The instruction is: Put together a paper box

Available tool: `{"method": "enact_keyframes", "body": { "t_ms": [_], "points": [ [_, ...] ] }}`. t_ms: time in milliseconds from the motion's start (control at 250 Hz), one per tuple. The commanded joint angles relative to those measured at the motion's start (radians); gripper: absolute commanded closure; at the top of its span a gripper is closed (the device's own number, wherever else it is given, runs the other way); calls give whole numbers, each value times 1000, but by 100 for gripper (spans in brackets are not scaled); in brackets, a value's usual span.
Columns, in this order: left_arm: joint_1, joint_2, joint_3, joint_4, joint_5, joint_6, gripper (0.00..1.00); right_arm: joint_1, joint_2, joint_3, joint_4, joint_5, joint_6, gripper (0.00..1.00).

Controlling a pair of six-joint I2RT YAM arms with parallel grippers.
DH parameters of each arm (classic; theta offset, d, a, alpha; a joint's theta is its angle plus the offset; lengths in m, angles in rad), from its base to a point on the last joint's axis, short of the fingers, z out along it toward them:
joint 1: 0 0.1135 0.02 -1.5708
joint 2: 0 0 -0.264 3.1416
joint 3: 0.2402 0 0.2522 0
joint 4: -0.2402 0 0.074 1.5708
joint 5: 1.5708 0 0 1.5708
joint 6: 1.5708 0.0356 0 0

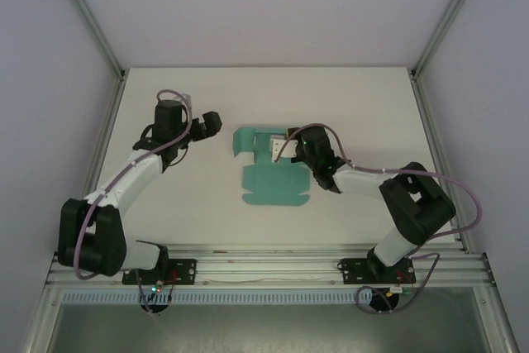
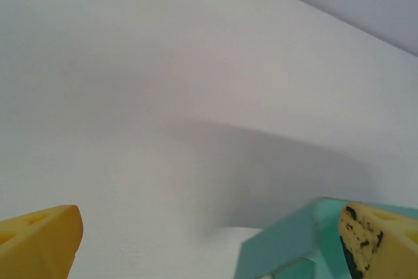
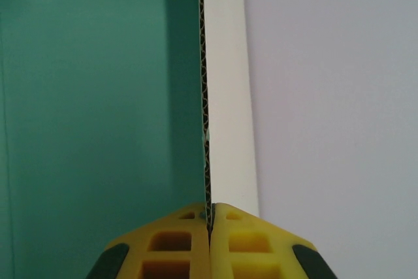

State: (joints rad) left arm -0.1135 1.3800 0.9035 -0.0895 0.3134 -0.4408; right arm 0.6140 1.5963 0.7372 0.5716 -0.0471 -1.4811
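Observation:
The paper box's end flap splays toward my open left gripper, which should press it in and pinch the paper box's end side (image 1: pixel 256 143).
The paper box (image 1: pixel 273 183) is a teal die-cut sheet lying mid-table, its far part folded up into low walls. My right gripper (image 1: pixel 281 148) is shut on one raised flap at the sheet's far right. In the right wrist view the yellow fingers (image 3: pixel 255 240) pinch the card's corrugated edge (image 3: pixel 207 96), with the teal face (image 3: pixel 98 96) on the left and the white underside on the right. My left gripper (image 1: pixel 211 124) hovers open to the left of the sheet, apart from it. In the left wrist view a teal corner (image 2: pixel 281 246) shows beside the right finger (image 2: pixel 379 236).
The white table (image 1: pixel 190 196) is fenced by aluminium posts (image 1: pixel 91 18) at the back corners and grey walls on three sides. A slotted metal rail (image 1: pixel 264 266) carrying both arm bases runs along the near edge.

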Motion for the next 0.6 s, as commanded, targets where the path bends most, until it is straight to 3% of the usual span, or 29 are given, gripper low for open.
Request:
{"method": "enact_keyframes", "body": {
  "t_ms": [0, 176, 304, 596],
  "points": [
    [45, 99, 60, 1, 38, -40, 0, 17, -6, 20, 84, 16, -75, 100],
    [51, 271, 132, 114, 216, 0, 0, 32, -1, 27, 77, 42, -83, 100],
    [33, 352, 131, 233, 387, 4, 7, 34, 2, 46, 55, 47, -42, 100],
    [-44, 432, 119, 344, 513, 72, 29, 38, 8, 66, 33, 76, -24, 100]
  ]
}}
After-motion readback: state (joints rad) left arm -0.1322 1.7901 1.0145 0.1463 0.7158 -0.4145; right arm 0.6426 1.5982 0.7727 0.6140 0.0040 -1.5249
